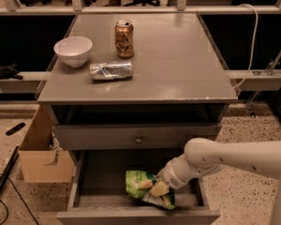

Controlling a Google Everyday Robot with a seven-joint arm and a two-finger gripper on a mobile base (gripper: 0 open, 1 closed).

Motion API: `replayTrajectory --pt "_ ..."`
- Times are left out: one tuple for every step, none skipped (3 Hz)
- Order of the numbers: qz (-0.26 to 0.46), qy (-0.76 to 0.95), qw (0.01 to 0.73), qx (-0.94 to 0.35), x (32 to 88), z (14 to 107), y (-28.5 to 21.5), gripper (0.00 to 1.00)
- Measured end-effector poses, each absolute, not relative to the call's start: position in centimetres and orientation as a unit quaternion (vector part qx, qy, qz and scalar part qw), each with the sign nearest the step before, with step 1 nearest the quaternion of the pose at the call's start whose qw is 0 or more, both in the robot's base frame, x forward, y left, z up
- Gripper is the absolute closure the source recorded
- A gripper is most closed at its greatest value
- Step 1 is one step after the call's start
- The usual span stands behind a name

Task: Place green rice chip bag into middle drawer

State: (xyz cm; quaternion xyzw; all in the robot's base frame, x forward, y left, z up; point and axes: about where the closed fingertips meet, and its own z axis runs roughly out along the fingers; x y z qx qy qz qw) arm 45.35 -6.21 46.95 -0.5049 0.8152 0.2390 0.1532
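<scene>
Next, my gripper opens and lets the green rice chip bag go near the middle of the open drawer's grey bottom [156, 181].
The green rice chip bag [139, 183] lies low inside the pulled-out middle drawer [96, 182], toward its front right, against the grey floor. My gripper [160, 188] reaches in from the right on a white arm and sits on the bag's right side; a tan fingertip [160, 189] shows against the bag. The bag's right part is hidden behind the gripper.
On the cabinet top stand a white bowl [73, 50], a brown soda can [124, 38] and a silver-blue can lying on its side [111, 71]. A shut drawer front with a round knob [138, 138] is above the open drawer. A cardboard box [43, 153] stands on the floor at left.
</scene>
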Motion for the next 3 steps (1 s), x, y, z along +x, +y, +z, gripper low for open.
replayTrajectory --pt "0.233 0.818 0.136 -0.508 46.8 44.7 -5.9 1.00" --pt "0.229 0.826 0.134 -0.498 49.0 43.0 -7.0 1.00" --pt "0.232 0.840 0.147 -0.468 50.6 41.5 -9.1 1.00"
